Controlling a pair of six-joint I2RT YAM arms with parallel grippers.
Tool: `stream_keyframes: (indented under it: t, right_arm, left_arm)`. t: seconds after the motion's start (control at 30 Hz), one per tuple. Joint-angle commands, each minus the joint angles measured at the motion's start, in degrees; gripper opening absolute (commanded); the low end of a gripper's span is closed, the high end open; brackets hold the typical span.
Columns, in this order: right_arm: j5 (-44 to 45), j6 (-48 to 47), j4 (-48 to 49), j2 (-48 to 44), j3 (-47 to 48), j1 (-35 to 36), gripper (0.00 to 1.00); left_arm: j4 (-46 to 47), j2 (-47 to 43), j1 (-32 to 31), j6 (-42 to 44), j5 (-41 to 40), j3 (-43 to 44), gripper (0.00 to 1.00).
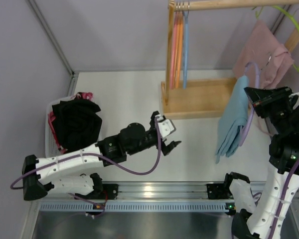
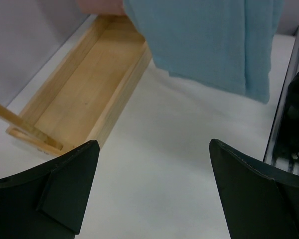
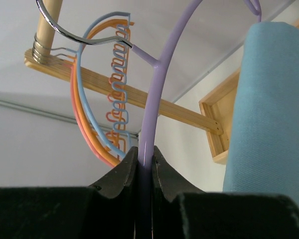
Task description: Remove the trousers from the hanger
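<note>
The light blue trousers' hanging middle [image 1: 231,116], below the fold over the purple hanger, is the next place my left gripper will go to and close on.
Light blue trousers [image 1: 233,122] hang folded over a purple hanger [image 1: 252,107]. They also show in the left wrist view [image 2: 214,42] and the right wrist view [image 3: 269,114]. My right gripper [image 3: 145,159] is shut on the purple hanger [image 3: 157,89], holding it in the air off the rail, right of the wooden rack. In the top view the right gripper [image 1: 255,102] sits just right of the trousers. My left gripper [image 1: 170,139] is open and empty above the white table, left of the trousers' lower edge; its fingers [image 2: 65,179] frame bare table.
A wooden rack with a tray base [image 1: 197,97] and a top rail [image 1: 224,5] holds orange, pink and blue empty hangers [image 1: 179,45]. A pink garment [image 1: 266,55] hangs on a green hanger at back right. A basket of dark clothes [image 1: 74,122] stands at left.
</note>
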Motion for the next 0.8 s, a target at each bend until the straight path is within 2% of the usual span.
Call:
stream_keyframes:
  t: [0.0,0.17,0.3,0.47,0.53,0.67,0.77]
  right_arm:
    - [-1.18,4.73,11.93,0.74,6.30,-1.17,0.00]
    - [-3.29,6.76,13.95,1.89,9.03,-1.96,0.00]
    - [-3.47,6.85,14.48,2.59,11.23,-2.14,0.00]
    - [-3.99,6.33,14.48,2.59,11.32,-2.66,0.00]
    - [-4.26,6.32,14.48,2.51,10.80,-2.75,0.00]
    - [-4.26,6.32,15.01,2.15,8.78,-2.84,0.00]
    - [-4.61,6.58,15.01,2.15,7.55,-2.93,0.00]
  left_arm:
    - [12.46,3.97,-5.40,-2.63,-7.90,8.86,0.98]
    - [18.44,11.09,-10.42,-0.43,-13.00,15.54,0.98]
    - [18.88,15.31,-11.57,-0.16,-11.34,18.89,0.98]
    - [25.19,19.80,-12.62,3.87,-10.10,19.60,0.97]
    - [26.78,22.69,-12.80,4.32,-11.59,21.00,0.95]
    - [35.73,26.92,-12.80,5.02,-11.60,21.36,0.89]
    - [36.11,28.94,-12.89,3.36,-9.75,22.32,0.86]
